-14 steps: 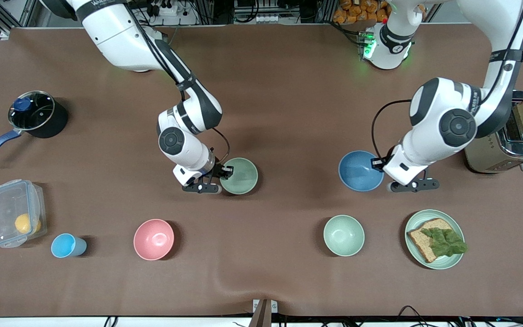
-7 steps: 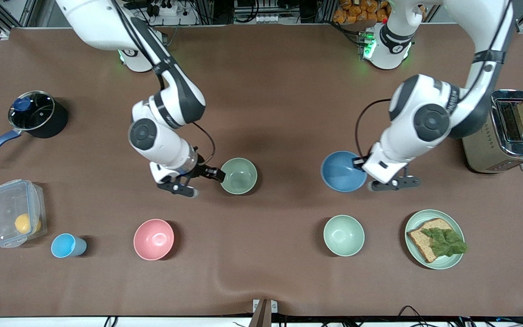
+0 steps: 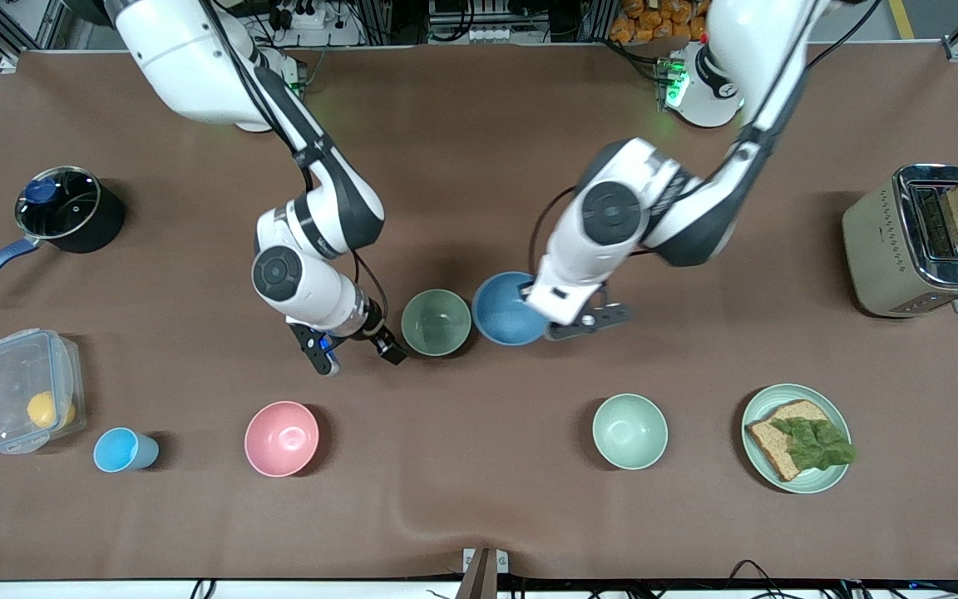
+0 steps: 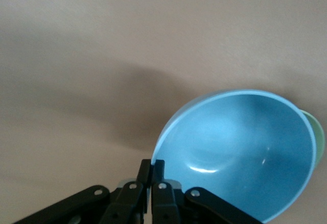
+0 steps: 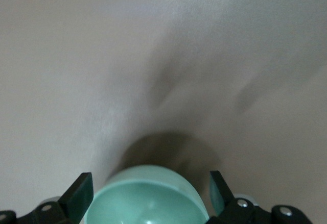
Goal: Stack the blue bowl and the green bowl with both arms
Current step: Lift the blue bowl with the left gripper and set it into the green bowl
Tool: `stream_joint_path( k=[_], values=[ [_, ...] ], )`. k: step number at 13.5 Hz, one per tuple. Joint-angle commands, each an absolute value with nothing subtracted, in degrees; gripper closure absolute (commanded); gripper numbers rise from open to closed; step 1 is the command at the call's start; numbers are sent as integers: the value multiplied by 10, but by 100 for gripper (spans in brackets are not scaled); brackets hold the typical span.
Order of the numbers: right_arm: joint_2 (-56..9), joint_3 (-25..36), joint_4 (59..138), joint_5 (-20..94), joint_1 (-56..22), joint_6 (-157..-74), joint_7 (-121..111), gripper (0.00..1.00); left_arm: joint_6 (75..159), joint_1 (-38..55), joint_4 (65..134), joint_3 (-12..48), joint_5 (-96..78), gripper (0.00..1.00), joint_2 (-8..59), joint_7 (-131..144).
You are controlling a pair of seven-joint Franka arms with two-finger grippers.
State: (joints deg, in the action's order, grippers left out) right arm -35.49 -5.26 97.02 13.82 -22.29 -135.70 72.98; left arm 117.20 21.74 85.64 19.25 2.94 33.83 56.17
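Observation:
I should release the blue bowl from my left gripper inside the green bowl (image 3: 436, 323), beside my open right gripper.
The blue bowl (image 3: 506, 309) hangs tilted in my left gripper (image 3: 539, 316), which is shut on its rim. It is right beside the green bowl (image 3: 437, 322), on that bowl's left-arm side. In the left wrist view the left gripper (image 4: 152, 166) pinches the blue bowl (image 4: 240, 152), and a sliver of the green bowl (image 4: 320, 138) shows past it. My right gripper (image 3: 356, 353) is open beside the green bowl, toward the right arm's end. In the right wrist view the right gripper (image 5: 148, 191) is spread wide, with the green bowl (image 5: 145, 201) just ahead of it.
A paler mint bowl (image 3: 629, 431), a pink bowl (image 3: 281, 438), a light-blue cup (image 3: 123, 450) and a plate with a sandwich (image 3: 837, 416) stand nearer the front camera. A toaster (image 3: 878, 241), a pot (image 3: 67, 208) and a plastic container (image 3: 28, 401) stand at the table's ends.
My left arm has carried the blue bowl toward the right arm's end, up to the green bowl. My right gripper has come off the green bowl's rim and drawn back, open.

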Motion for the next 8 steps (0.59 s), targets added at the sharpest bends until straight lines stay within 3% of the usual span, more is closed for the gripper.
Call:
stream_joint_path(
  k=[1, 8],
  values=[
    [-397, -56, 927, 152, -196, -1347, 744, 0, 1177, 243, 802, 186, 26, 100, 384, 606],
    [-415, -56, 924, 152, -200, -1353, 746, 0, 1232, 297, 778, 185, 26, 100, 424, 680]
  ],
)
